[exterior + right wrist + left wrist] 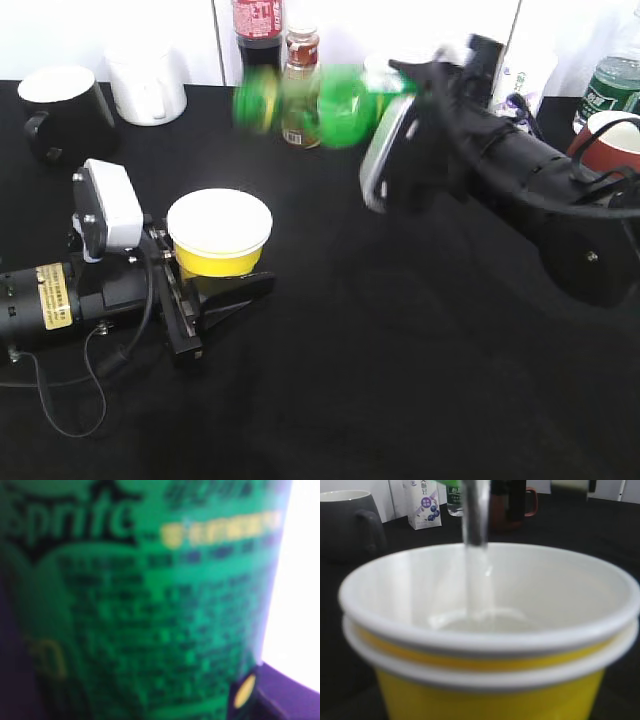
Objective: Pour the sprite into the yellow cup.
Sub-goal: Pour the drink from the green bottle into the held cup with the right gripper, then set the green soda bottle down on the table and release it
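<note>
My right gripper will set the sprite down upright on the black table (456, 175) between the small brown bottle and the red mug.
The sprite (320, 105), a bright-green bottle, lies tipped almost level above the table, its neck pointing left and blurred. My right gripper (398, 150) is shut on its body; the label fills the right wrist view (150, 605). The yellow cup (220, 245) is upright above the black table, held between the fingers of my left gripper (200, 290). In the left wrist view the cup (485, 685) fills the frame. A clear stream (475, 515) falls into it, and a little liquid (485, 622) lies on its white bottom. The cup hides the jaws there.
At the back stand a black mug (65, 110), a white mug (148, 85), a cola bottle (258, 30) and a small brown bottle (300, 90). A red mug (610, 140) and a water bottle (615, 85) stand at the far right.
</note>
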Tool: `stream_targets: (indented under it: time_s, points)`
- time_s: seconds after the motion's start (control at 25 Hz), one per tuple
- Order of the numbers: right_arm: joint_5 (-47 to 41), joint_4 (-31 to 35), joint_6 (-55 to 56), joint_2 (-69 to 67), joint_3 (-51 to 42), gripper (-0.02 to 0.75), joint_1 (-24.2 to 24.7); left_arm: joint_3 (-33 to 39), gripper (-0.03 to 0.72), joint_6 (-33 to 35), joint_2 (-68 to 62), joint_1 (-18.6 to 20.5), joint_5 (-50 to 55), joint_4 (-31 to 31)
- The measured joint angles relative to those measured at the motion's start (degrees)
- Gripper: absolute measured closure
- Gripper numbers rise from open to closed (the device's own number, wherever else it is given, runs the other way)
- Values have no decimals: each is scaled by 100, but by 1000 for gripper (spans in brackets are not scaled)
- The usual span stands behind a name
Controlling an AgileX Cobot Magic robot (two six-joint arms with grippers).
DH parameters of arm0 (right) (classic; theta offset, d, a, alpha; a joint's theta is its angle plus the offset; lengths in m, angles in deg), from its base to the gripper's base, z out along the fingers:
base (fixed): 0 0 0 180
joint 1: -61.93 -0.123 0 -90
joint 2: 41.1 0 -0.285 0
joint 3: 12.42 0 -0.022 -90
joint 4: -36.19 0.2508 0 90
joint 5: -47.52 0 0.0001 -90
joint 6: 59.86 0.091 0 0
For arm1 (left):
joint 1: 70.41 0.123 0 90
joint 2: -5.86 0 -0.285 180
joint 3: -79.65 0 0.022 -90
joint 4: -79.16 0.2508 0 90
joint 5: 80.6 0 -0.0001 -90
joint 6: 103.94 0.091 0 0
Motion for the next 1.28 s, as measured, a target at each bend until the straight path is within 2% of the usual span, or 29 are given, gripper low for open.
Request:
stream_targets:
  time_s: [0.12, 0.16, 0.24, 0.32, 0.44, 0.68, 0.92, 1.04, 1.16, 1.28]
  points:
    - [0, 15, 3653, 0, 6, 300, -5, 0, 249, 0, 0, 0, 0, -363]
    - [0, 29, 4522, 0, 6, 300, -5, 0, 249, 0, 0, 0, 0, -659]
    - [0, 44, 5337, 0, 6, 300, -5, -5, 249, 78, 0, 0, 6, -1509]
    - [0, 46, 5457, 0, 6, 301, -5, -179, 249, 294, -39, 0, 6, -2166]
    - [6, 55, 5470, 0, 6, 301, -14, -890, 249, 375, -398, 48, 0, -2773]
    - [11, 66, 5503, 4, 6, 301, -21, -2454, 249, 392, -1618, 500, 4, -2836]
    - [40, 178, 5503, 4, 6, 301, -21, -3755, 249, 392, -2566, 572, 498, -2808]
    - [40, 184, 5503, 4, 6, 301, -21, -3821, 244, 392, -2616, 579, 563, -2763]
    - [40, 184, 5503, 4, 6, 301, -21, -3852, 120, 387, -2620, 586, 827, -2763]
    - [40, 226, 5503, 4, 6, 301, -21, -3555, 100, 360, -2471, 597, 826, -2775]
